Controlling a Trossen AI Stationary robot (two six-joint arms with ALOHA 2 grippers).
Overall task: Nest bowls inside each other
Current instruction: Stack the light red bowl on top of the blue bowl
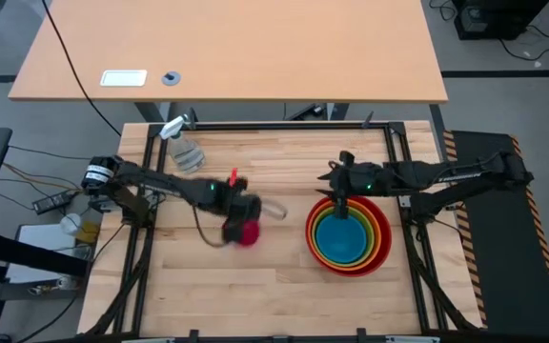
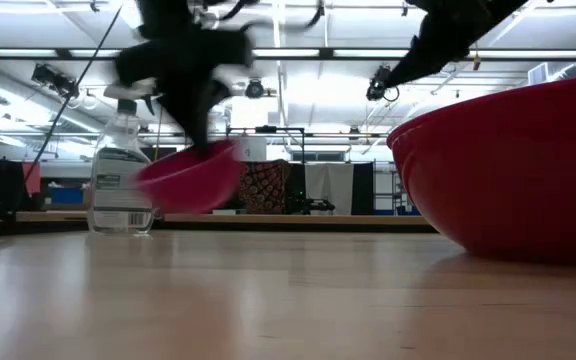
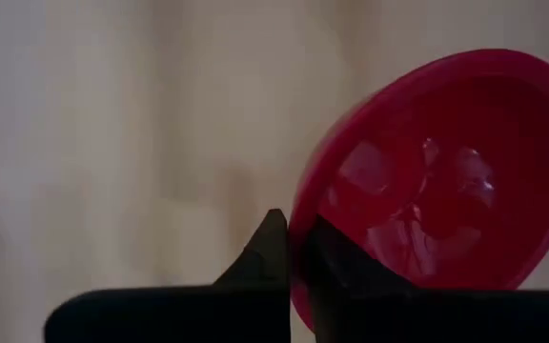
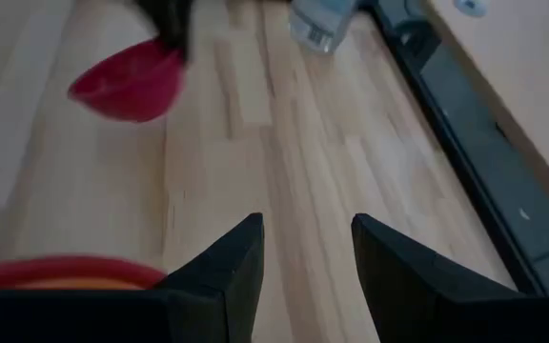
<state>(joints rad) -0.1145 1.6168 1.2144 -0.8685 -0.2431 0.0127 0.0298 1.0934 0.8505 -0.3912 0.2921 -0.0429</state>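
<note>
Next, my left gripper lets go of the pink bowl inside the blue bowl [image 1: 340, 235] at the center of the nested stack.
The pink bowl [image 1: 247, 234] hangs tilted above the table's middle left, with my left gripper [image 1: 239, 217] shut on it; it also shows in the low view [image 2: 190, 178] and the left wrist view [image 3: 437, 181]. At the right, the red bowl [image 1: 381, 246] stands on the table with the orange bowl [image 1: 324, 250], green bowl [image 1: 363, 211] and blue bowl [image 1: 343, 238] nested inside. My right gripper [image 4: 308, 250] is open above that stack's far rim [image 1: 341, 195], with nothing between its fingers. My left gripper pinches the pink bowl's rim [image 3: 298, 217] between its two fingers, one finger [image 3: 341, 267] inside the bowl and the other [image 3: 271, 246] outside. The fingers come from above, slanting down. The bowl hangs tilted below them, lifted clear of the table [image 2: 190, 205].
A clear spray bottle [image 1: 181, 145] with a white nozzle stands at the far left of the wooden tabletop [image 1: 255, 295]. Black rails [image 1: 284, 125] frame the table. Bare wood lies between the pink bowl and the stack.
</note>
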